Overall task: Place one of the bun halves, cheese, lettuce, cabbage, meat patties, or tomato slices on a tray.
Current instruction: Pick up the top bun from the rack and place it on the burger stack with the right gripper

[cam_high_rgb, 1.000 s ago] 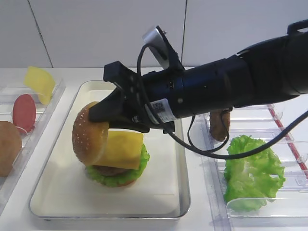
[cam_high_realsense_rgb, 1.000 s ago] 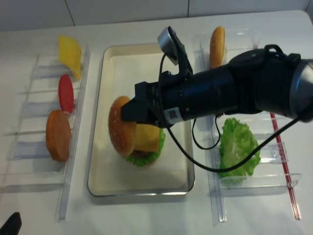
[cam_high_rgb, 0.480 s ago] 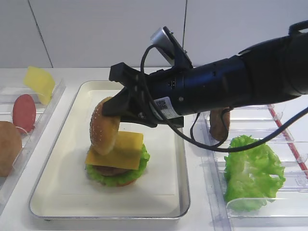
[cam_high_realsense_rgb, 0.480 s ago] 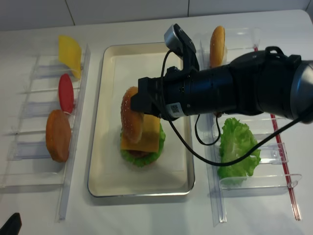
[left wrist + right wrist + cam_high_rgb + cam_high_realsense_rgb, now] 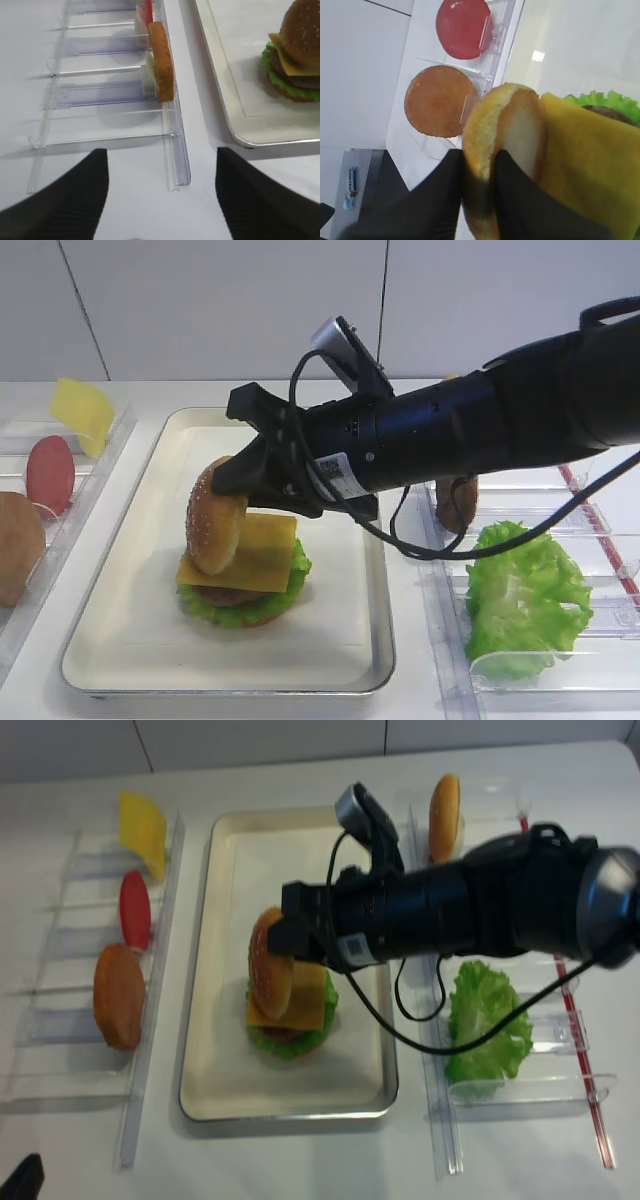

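The robot's right gripper will release the sesame bun top on the cheese of the stack point(image 5: 277, 976) point(image 5: 559, 150) in the cream tray.
My right gripper point(image 5: 237, 488) is shut on the rim of a sesame bun top point(image 5: 214, 516), holding it on edge and tilted. The bun's lower edge rests against the cheese point(image 5: 266, 550) of a stack in the cream tray point(image 5: 378, 640). Lettuce point(image 5: 243, 612) and a dark patty point(image 5: 226, 594) lie under that cheese. In the right wrist view the black fingers pinch the bun point(image 5: 512, 127) beside the cheese point(image 5: 590, 160). My left gripper point(image 5: 162, 200) hangs open over bare table, left of the tray point(image 5: 220, 90), holding nothing.
The left clear rack point(image 5: 150, 1020) holds a cheese slice point(image 5: 143, 830), a tomato slice point(image 5: 134, 910) and an orange-brown disc point(image 5: 119, 996). The right rack point(image 5: 440, 1120) holds another bun point(image 5: 444, 815) and loose lettuce point(image 5: 485, 1020). My right arm spans the tray's right rim.
The right gripper carried the bun top rightward from beside the stack to over it, then lowered it slightly onto the cheese. The left gripper shows no change.
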Action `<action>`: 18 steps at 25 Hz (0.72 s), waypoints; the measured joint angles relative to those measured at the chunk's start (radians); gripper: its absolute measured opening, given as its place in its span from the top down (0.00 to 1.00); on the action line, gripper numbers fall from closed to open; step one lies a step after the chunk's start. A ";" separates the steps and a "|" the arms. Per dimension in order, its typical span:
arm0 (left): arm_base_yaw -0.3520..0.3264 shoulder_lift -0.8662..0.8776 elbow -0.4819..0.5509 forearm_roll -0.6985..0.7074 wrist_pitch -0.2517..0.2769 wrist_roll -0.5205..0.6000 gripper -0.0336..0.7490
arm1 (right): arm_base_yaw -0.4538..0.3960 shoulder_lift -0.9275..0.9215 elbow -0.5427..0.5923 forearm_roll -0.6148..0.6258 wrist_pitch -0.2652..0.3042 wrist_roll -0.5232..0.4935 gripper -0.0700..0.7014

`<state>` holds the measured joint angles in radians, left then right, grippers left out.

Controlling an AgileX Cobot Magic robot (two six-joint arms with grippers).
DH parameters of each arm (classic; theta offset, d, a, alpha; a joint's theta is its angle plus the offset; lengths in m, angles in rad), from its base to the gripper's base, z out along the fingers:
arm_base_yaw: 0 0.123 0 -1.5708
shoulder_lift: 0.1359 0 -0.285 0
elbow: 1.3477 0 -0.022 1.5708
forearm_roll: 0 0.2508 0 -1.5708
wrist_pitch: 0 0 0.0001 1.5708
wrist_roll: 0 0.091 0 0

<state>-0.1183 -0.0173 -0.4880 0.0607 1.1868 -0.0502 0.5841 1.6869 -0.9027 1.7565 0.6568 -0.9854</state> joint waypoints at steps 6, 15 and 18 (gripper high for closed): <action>0.000 0.000 0.000 0.000 0.000 0.000 0.38 | 0.000 0.000 0.000 0.002 -0.010 0.000 0.65; 0.000 0.000 0.000 0.000 0.000 0.000 0.38 | 0.000 0.000 0.000 -0.008 -0.033 0.000 0.65; 0.000 0.000 0.000 0.000 0.000 0.000 0.38 | 0.000 0.000 0.000 -0.028 -0.043 0.002 0.65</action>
<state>-0.1183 -0.0173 -0.4880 0.0607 1.1868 -0.0502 0.5841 1.6869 -0.9027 1.7289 0.6140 -0.9836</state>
